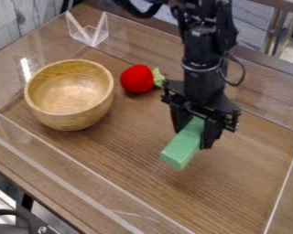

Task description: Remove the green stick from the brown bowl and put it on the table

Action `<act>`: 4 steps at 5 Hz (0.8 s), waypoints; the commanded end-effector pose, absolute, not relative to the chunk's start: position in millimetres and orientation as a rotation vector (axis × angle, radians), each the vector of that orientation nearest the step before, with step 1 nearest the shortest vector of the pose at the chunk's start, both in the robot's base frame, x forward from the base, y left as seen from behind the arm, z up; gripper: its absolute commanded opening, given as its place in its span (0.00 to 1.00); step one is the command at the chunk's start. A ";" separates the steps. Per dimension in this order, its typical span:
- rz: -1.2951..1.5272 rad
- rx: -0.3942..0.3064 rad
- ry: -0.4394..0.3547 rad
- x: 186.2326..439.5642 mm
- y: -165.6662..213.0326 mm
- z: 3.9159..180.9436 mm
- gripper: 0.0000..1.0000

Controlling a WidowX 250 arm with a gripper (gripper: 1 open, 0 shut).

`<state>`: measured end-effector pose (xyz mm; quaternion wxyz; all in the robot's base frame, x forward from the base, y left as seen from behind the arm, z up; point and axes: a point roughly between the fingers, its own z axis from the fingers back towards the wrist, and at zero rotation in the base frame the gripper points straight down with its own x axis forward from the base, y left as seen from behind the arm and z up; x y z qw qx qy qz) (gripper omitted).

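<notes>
I will release the green stick on the bare wood-grain table point(168, 154) just under its lower end.
The green stick point(183, 147) hangs tilted in my gripper point(198, 128), whose black fingers are shut on its upper end. Its lower end is close to the wood-grain table point(124, 174), right of centre; I cannot tell whether it touches. The brown bowl point(70, 92) stands empty at the left, well apart from the gripper. The arm comes down from the top of the view, pointing straight down.
A red strawberry-like toy point(139, 79) with green leaves lies between the bowl and the arm. Low clear acrylic walls point(88, 29) run around the table edges, with a folded clear piece at the back left.
</notes>
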<state>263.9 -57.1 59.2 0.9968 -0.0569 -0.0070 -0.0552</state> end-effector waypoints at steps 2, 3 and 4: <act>-0.076 -0.099 -0.059 268.0 -54.1 79.3 0.00; -0.104 -0.093 -0.056 262.9 -62.5 71.3 0.00; -0.132 -0.086 -0.055 258.0 -71.2 61.6 0.00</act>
